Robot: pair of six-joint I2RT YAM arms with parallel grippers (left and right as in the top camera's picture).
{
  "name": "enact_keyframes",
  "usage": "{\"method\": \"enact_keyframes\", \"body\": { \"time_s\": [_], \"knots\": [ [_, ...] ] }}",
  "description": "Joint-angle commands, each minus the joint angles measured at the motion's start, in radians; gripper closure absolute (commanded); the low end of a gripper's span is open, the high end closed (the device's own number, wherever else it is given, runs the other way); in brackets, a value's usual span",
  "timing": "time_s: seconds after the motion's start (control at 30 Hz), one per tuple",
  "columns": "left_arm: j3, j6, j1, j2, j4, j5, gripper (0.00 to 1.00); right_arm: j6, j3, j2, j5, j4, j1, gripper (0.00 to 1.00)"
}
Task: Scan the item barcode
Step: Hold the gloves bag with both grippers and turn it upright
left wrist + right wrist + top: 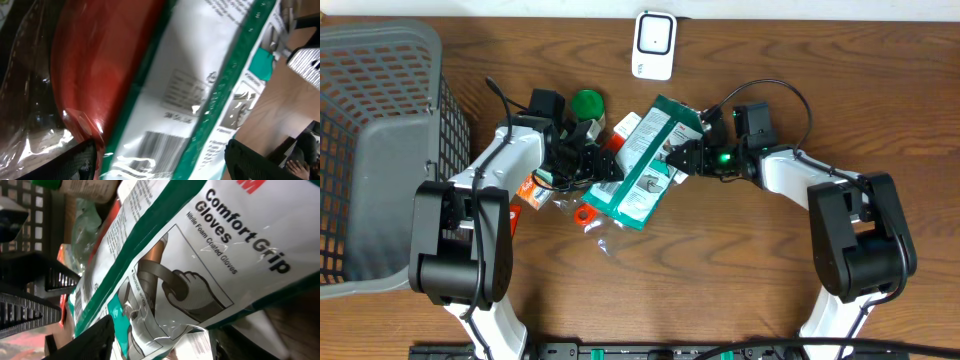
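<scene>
The glove package lies at a slant on the pile, so the robot's right gripper will pinch its crumpled edge (192,328) while the left gripper turns the package straight before scanning.
The item, a green and white glove package (645,160), lies slanted across a pile at the table's middle. In the left wrist view its barcode (162,147) faces the camera. My left gripper (605,165) reaches its left edge and stands open, and the package (200,85) lies between the wide-set fingers (75,162). My right gripper (678,155) is at the package's right edge. It is open, with a crumpled edge of the package (190,255) between its fingers (95,340). The white scanner (654,44) sits at the back of the table, apart from both grippers.
A grey mesh basket (380,150) fills the left side. Under and beside the package lie a green-capped bottle (587,103), an orange packet (530,190), a red ring (584,214) and clear wrapping (605,240). A red item (100,65) presses against the package.
</scene>
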Motion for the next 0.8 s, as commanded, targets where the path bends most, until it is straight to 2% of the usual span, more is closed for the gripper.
{"method": "enact_keyframes", "body": {
  "time_s": [0.0,0.13,0.3,0.63,0.67,0.77],
  "knots": [
    [-0.011,-0.005,-0.002,0.013,0.005,0.035,0.18,-0.005,0.008,0.008,-0.019,0.015,0.029,0.49],
    [-0.011,-0.005,-0.002,0.013,0.005,0.034,0.18,0.029,0.008,0.008,0.012,0.031,0.039,0.75],
    [-0.011,-0.005,-0.002,0.013,0.006,0.034,0.18,0.028,0.008,0.008,0.014,0.028,0.039,0.9],
    [-0.011,-0.005,-0.001,0.013,0.044,0.035,0.18,-0.017,0.007,0.008,-0.092,0.083,0.037,0.96],
    [-0.011,-0.005,-0.001,0.013,0.048,0.034,0.2,-0.017,0.008,0.008,-0.092,0.081,0.037,0.99],
    [-0.011,-0.005,-0.001,0.013,0.063,0.034,0.27,-0.018,0.008,0.008,-0.092,0.079,0.035,0.99]
  ]
}}
